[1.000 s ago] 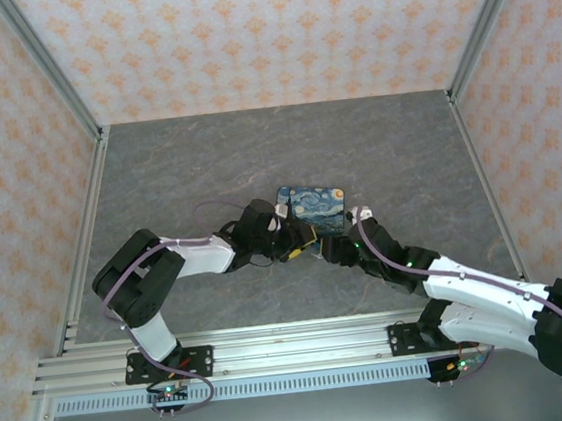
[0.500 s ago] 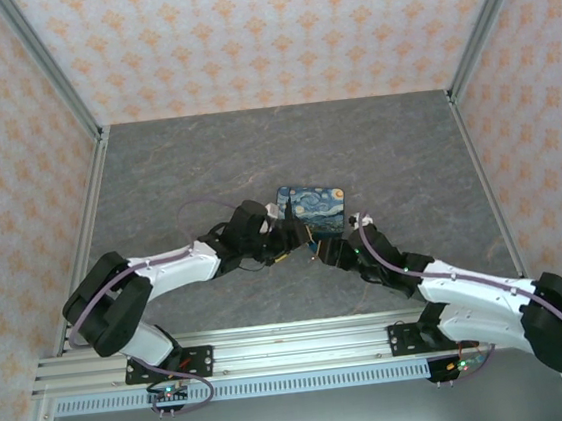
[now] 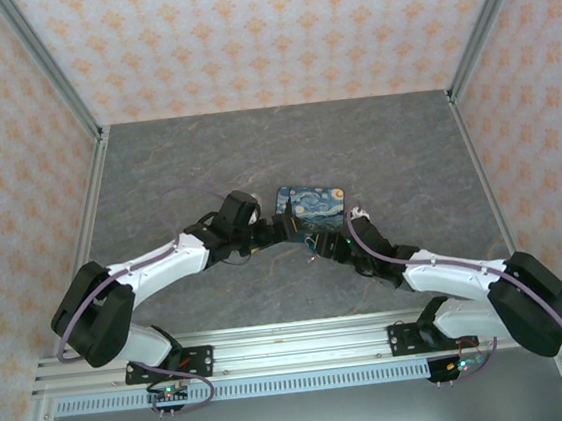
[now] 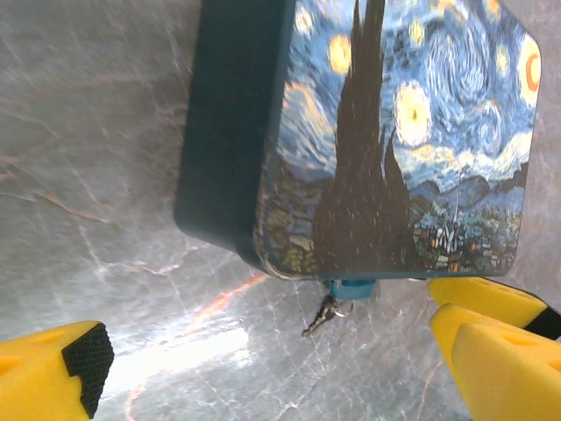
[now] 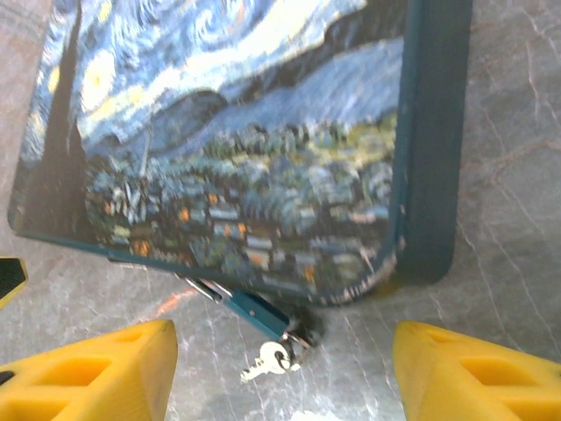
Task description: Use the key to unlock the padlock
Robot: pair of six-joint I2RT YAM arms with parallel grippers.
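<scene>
The padlock's shackle hangs in the box's clasp, so my right gripper needs to pinch the teal body (image 5: 256,314) and draw it free while my left gripper steadies the box.
The tin box (image 3: 313,207), a flat square block with a starry-night top and dark teal sides, lies flat on the grey table. Seen up close from both wrists, the tin box has the padlock sticking out at its near edge. The padlock's teal body (image 4: 353,288) (image 5: 256,312) points outward, and a small silver key on a ring (image 5: 267,361) hangs from it. My left gripper (image 3: 278,229) (image 4: 267,346) is open at the block's near-left corner. My right gripper (image 3: 325,246) (image 5: 280,386) is open, straddling the padlock without touching it.
The grey marble table (image 3: 155,163) is walled by patterned panels on three sides, with an aluminium rail (image 3: 276,352) along the near edge. The two grippers sit close together in front of the tin box. A yellow finger (image 5: 7,276) of the other gripper shows at the left edge.
The left gripper has risen and the right one has gone lower. The left wrist has shifted left and back, and the right gripper has closed in on the tin box's near edge. The tin box has not moved.
</scene>
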